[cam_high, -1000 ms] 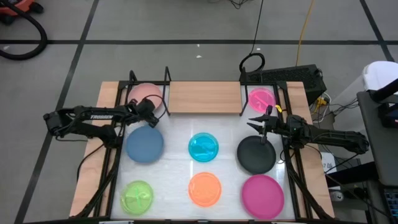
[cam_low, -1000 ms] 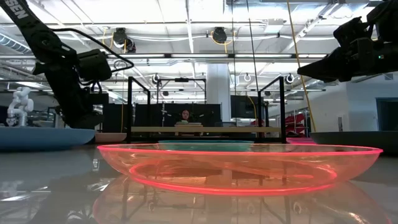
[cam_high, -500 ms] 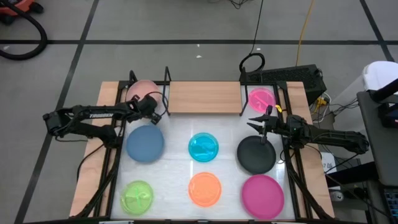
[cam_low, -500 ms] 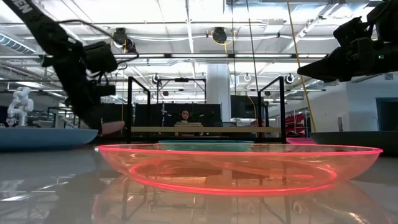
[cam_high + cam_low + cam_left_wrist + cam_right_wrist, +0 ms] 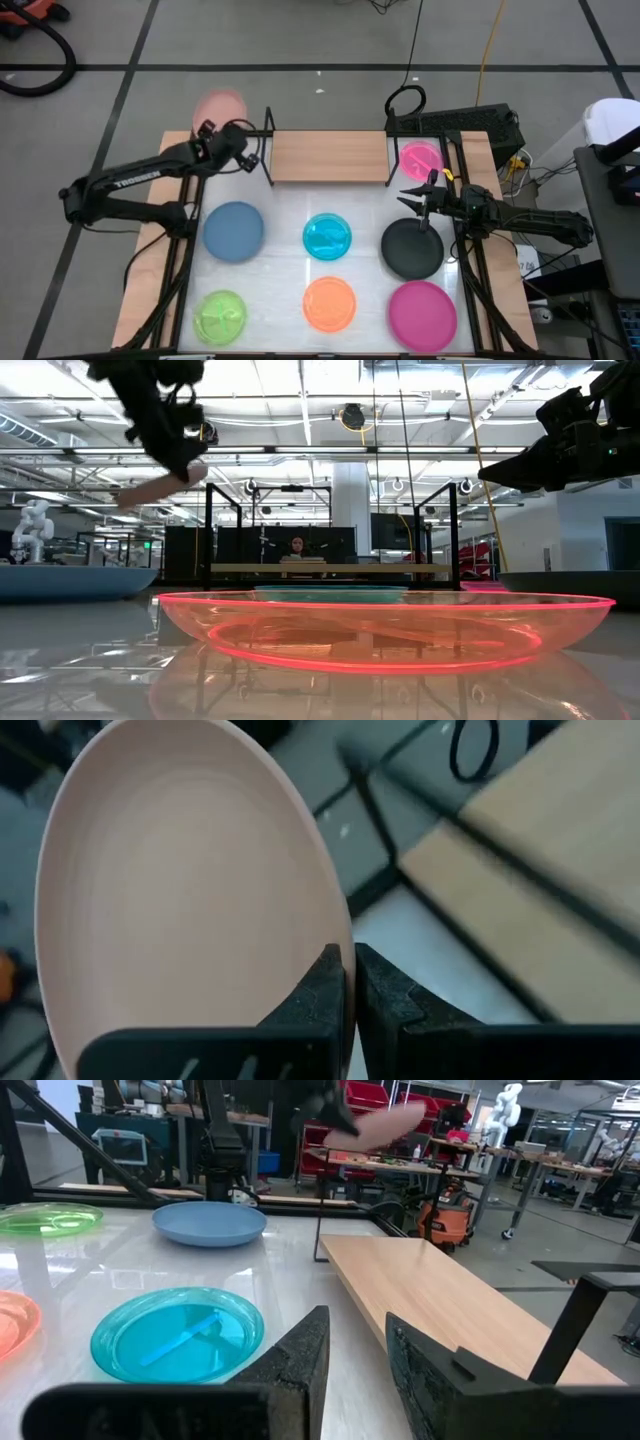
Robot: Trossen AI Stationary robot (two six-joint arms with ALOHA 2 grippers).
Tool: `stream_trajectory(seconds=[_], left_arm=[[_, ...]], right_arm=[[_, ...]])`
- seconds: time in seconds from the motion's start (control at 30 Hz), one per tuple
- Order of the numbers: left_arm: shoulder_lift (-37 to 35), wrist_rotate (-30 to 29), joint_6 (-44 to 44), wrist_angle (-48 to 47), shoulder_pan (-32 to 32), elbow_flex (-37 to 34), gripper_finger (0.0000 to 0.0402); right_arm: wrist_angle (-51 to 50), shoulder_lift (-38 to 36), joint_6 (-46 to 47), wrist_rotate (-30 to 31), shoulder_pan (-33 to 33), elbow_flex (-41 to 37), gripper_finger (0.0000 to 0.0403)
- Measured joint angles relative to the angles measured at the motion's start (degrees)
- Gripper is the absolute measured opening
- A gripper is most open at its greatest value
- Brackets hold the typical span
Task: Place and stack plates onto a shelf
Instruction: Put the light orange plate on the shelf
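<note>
I will let go of the pale pink plate with my left gripper on the shelf board's end [image 5: 302, 151] [image 5: 540, 858] farthest from the small magenta plate.
My left gripper [image 5: 212, 128] is raised above the table's far left corner and is shut on the pale pink plate [image 5: 218, 104]. The plate also shows in the low view [image 5: 150, 488] and the left wrist view [image 5: 180, 910]. The light-wood shelf board [image 5: 328, 155] lies along the far edge between black uprights, to the right of this gripper. My right gripper [image 5: 408, 196] is open and empty, hovering over the far edge of the black plate [image 5: 412, 248]. A small magenta plate [image 5: 421, 157] rests beyond it. My left gripper pinches the pink plate's rim [image 5: 338, 935] between its two fingers, one on the hollow face and one on the back. The plate is lifted clear of the table, tilted, and slants away from the fingers [image 5: 185, 465] toward the far edge.
On the white tabletop rest a blue plate [image 5: 233, 230], a cyan plate [image 5: 327, 236], a lime plate [image 5: 220, 315], an orange plate [image 5: 329, 303] and a large magenta plate [image 5: 422, 313]. Black frame uprights [image 5: 268, 150] stand at the shelf's ends.
My left gripper has risen from the table's far left corner and gone toward the far edge with the pink plate in its hold. The plate has been lifted clear of the table and tipped. My right arm has kept still.
</note>
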Motion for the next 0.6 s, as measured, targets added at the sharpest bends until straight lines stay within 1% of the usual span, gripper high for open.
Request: stream_trajectory(seconds=[0.07,0.17,0.27,0.43,0.6], left_arm=[[0.4,-0.5,4.5,0.5,-1.5,3.6,0.0011],[1.7,-0.4,12.1,4.7,-4.6,9.0,0.0011],[4.8,1.8,17.8,6.9,-7.9,14.3,0.0011],[13.6,6.0,23.6,6.8,-11.8,21.3,0.0011],[23.0,10.1,26.0,6.2,-12.4,22.8,0.0011]], right_arm=[[0.0,0.0,0.0,0.0,0.0,0.0,0.0084],[0.0,0.0,0.0,0.0,0.0,0.0,0.0084],[0.0,0.0,0.0,0.0,0.0,0.0,0.0084],[0.0,0.0,0.0,0.0,0.0,0.0,0.0084],[0.0,0.0,0.0,0.0,0.0,0.0,0.0084]])
